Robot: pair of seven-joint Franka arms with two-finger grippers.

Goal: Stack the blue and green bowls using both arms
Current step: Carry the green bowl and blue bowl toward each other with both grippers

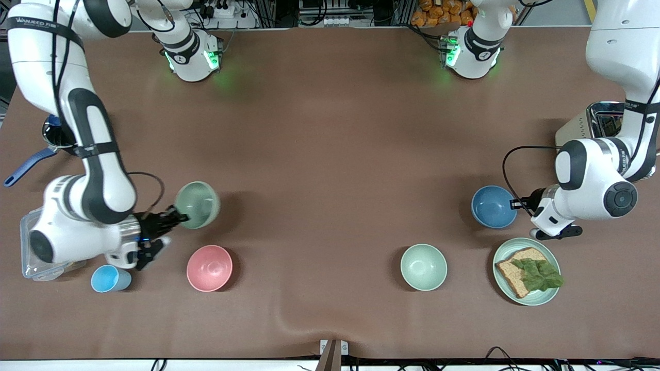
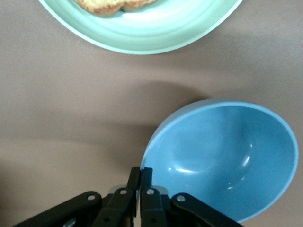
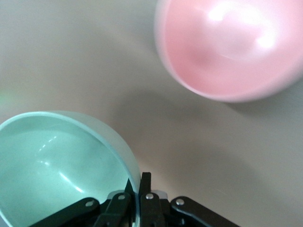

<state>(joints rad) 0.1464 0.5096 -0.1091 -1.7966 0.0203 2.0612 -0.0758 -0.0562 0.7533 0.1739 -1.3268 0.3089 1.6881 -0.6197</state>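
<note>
Next, I set the green bowl down with my right gripper on the bare table [image 1: 356, 192] between the pink and blue bowls.
The sage-green bowl [image 1: 197, 204] is tilted and held by its rim in my right gripper [image 1: 178, 216], above the table toward the right arm's end. In the right wrist view the fingers of my right gripper [image 3: 138, 182] pinch the green bowl's [image 3: 61, 161] rim, one inside and one outside. The blue bowl [image 1: 493, 206] is toward the left arm's end. My left gripper [image 1: 516, 204] is shut on its rim. In the left wrist view my left gripper [image 2: 140, 174] clamps the blue bowl's [image 2: 227, 156] edge. I cannot tell whether the blue bowl is off the table.
A pink bowl [image 1: 209, 268] [image 3: 232, 47] and a light-blue cup [image 1: 110, 279] lie nearer the front camera than the green bowl. A mint bowl [image 1: 423, 267] and a green plate [image 1: 502, 288] [image 2: 142, 33] with bread and lettuce lie nearer than the blue bowl. A plastic container [image 1: 36, 257] and a toaster [image 1: 593, 123] stand at the table's ends.
</note>
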